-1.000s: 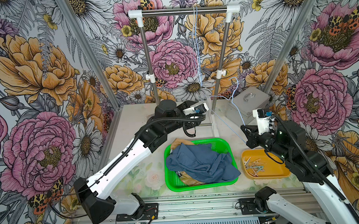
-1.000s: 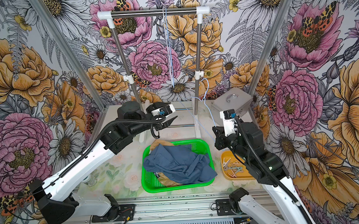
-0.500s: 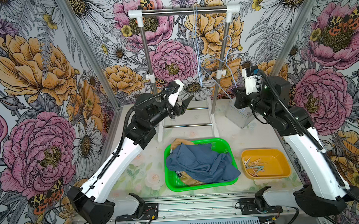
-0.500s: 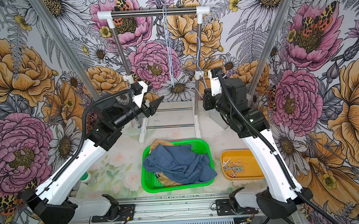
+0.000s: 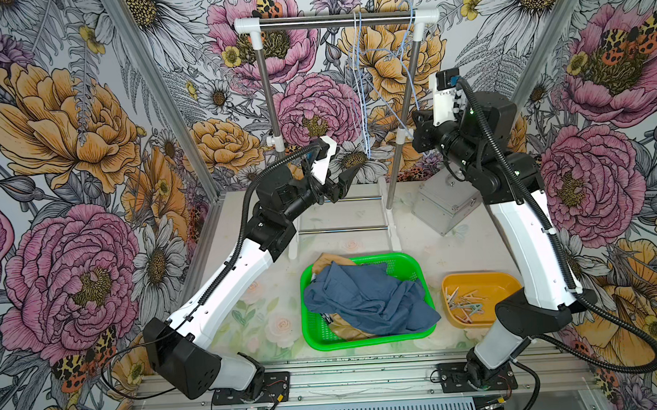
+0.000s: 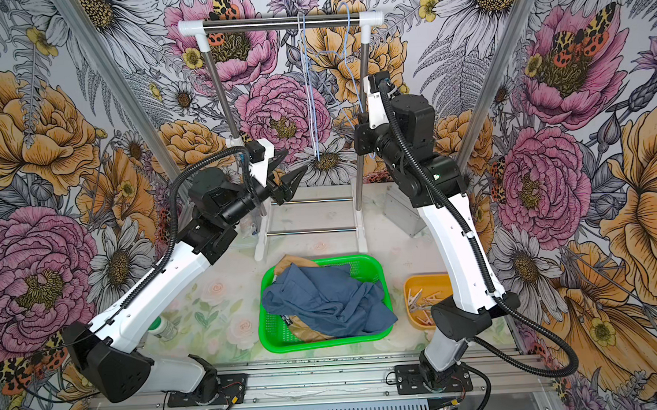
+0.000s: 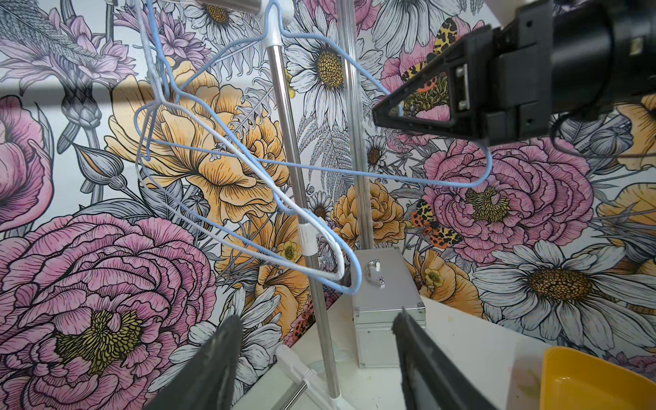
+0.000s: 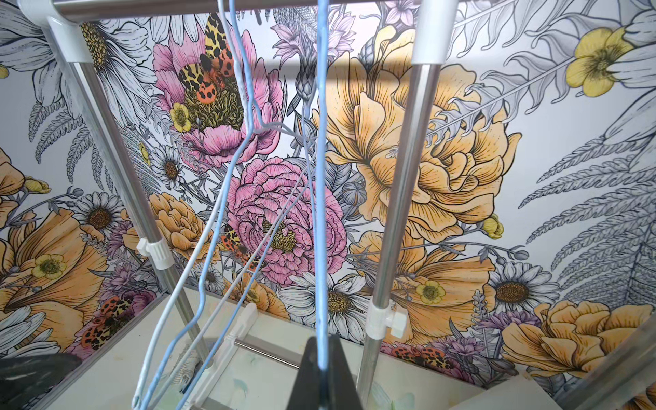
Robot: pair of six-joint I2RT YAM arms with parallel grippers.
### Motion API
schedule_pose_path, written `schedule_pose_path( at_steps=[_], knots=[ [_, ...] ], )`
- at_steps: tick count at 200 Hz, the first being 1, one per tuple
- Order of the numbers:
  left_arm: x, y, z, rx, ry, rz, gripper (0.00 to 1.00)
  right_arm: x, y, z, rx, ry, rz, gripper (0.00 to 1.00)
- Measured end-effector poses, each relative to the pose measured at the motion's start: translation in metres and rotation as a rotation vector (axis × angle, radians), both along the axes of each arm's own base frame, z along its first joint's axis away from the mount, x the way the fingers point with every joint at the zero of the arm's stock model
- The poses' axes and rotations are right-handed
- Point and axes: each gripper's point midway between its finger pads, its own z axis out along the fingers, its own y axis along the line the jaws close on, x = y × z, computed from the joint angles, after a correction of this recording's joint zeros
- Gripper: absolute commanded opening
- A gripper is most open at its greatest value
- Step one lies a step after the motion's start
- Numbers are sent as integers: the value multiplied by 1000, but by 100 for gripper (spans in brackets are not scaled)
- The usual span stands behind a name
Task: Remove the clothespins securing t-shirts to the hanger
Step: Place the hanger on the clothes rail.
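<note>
Next, I release the light blue hanger from my right gripper on the rail [image 5: 384, 16] between the other hangers and the white corner.
Bare wire hangers [image 5: 362, 98] hang from the rack's rail [image 5: 334, 20]. My right gripper [image 8: 321, 342] is shut on the light blue hanger [image 8: 322, 213], near one shoulder bend of it [image 7: 319, 168]; in both top views it [image 5: 417, 120] [image 6: 359, 136] sits by the rack's right post. My left gripper [image 7: 316, 316] [image 6: 296, 159] stands open and holds nothing, at the rack's mid-height beside the left post. The slate blue t-shirt [image 5: 365, 303] lies over a tan one [image 5: 327, 259] in the green basket [image 5: 363, 343]. Several clothespins [image 5: 466, 302] lie in the orange tray [image 5: 490, 279].
A silver metal case [image 5: 445, 204] stands at the back right behind the rack's right post. The rack's white feet and cross bars [image 5: 343, 230] lie behind the basket. A small white bottle [image 6: 164, 327] stands under my left arm.
My right arm has risen from near the tray up to the rack. My right gripper now sits on the light blue hanger's wire. The left gripper stays open.
</note>
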Motion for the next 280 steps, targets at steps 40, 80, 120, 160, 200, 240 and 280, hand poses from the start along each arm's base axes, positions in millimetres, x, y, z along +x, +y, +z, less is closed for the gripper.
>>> schedule_pose_path(
  at_steps=[40, 80, 120, 160, 200, 240, 280],
  knots=[
    [2, -1, 5, -24, -4, -4, 69, 25, 11, 1, -11, -22, 2, 0],
    [2, 0, 7, -27, -11, -2, 70, 44, 18, -11, -19, -8, 7, 0],
    [2, 3, 6, -14, -21, 8, 70, 52, 25, -22, -19, 15, 24, 0],
    [-3, 7, 6, 8, -32, 20, 70, 54, 26, -24, -18, 22, 23, 0],
    [-1, 8, 1, 31, -27, 29, 70, 59, 28, -40, -26, 60, 23, 36],
    [-1, 7, -5, 40, -12, 29, 70, 53, 24, -53, -40, 100, 16, 51],
    [0, 6, -16, 53, 10, 28, 71, 23, 9, -40, -38, 88, 1, 57]
  ],
)
